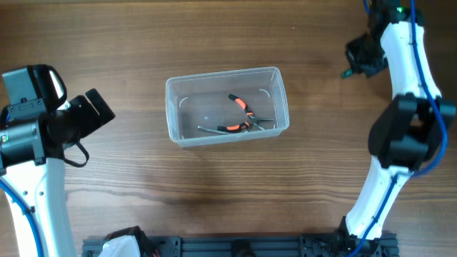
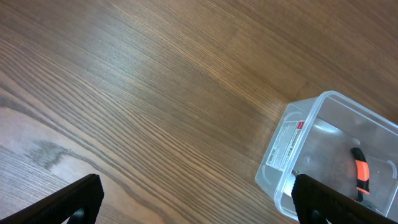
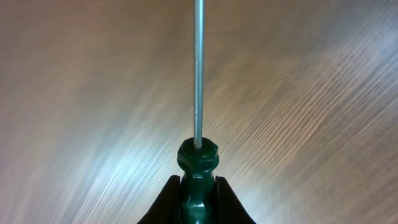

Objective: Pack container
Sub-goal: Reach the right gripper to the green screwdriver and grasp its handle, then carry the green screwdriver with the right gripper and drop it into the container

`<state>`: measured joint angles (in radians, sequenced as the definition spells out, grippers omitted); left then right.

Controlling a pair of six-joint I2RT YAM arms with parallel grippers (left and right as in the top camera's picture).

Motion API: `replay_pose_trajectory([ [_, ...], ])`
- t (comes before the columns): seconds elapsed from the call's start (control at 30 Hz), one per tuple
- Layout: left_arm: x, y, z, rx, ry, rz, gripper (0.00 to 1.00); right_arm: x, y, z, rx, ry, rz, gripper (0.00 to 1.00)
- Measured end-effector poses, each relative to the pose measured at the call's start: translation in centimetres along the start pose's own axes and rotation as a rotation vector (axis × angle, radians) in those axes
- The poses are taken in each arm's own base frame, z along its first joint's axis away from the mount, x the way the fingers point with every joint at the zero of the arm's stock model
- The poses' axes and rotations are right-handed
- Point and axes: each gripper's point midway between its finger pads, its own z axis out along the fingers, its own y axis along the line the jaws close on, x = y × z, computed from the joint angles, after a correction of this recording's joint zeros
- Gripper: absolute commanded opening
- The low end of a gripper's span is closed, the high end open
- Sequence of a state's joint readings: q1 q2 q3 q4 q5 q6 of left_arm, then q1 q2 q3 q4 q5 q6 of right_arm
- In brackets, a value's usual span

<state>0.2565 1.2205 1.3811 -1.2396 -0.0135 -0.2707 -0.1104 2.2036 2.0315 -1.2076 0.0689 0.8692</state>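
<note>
My right gripper is holding the green-handled screwdriver. It will let go of it on the clear plastic container's bare bottom (image 1: 217,110), by the open handles of the orange-and-black pliers.
The clear plastic container (image 1: 178,135) stands at the table's middle with orange-and-black pliers (image 1: 245,114) lying inside. It also shows at the lower right of the left wrist view (image 2: 292,149), white label on its end wall. My left gripper (image 2: 199,202) is open and empty, left of the container and above bare wood. My right gripper (image 3: 198,190) is shut on a green-handled screwdriver (image 3: 197,163), its metal shaft pointing away from the fingers. In the overhead view that gripper (image 1: 363,61) is at the far right, well away from the container.
A dark rail (image 1: 235,246) runs along the table's front edge with a white object (image 1: 123,245) on it at the left. The wooden tabletop (image 1: 128,43) surrounds the container.
</note>
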Motion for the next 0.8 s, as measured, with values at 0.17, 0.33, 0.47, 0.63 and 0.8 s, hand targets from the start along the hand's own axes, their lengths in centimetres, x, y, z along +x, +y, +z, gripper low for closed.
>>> replay_pose_trajectory([
  [0.17, -0.1, 0.1, 0.0, -0.003, -0.003, 0.000, 1.00, 5.0, 5.1, -10.0, -0.176, -0.144, -0.506, 0.04],
  [0.33, 0.0, 0.1, 0.0, -0.004, -0.002, 0.000, 1.00, 17.1, 7.9, -12.7, -0.205, -0.117, -1.360, 0.04],
  [0.47, 0.0, 0.1, 0.0, -0.004, -0.002, 0.000, 1.00, 24.3, 9.4, -13.8, -0.278, -0.145, -1.907, 0.04],
  [0.63, 0.0, 0.1, 0.0, -0.004, -0.002, 0.000, 1.00, 31.4, 10.4, -14.7, -0.487, -0.192, -2.403, 0.04],
  [0.8, -0.1, 0.1, 0.0, -0.003, -0.003, 0.000, 1.00, 33.2, 11.1, -11.2, -0.556, -0.138, -2.504, 0.04],
])
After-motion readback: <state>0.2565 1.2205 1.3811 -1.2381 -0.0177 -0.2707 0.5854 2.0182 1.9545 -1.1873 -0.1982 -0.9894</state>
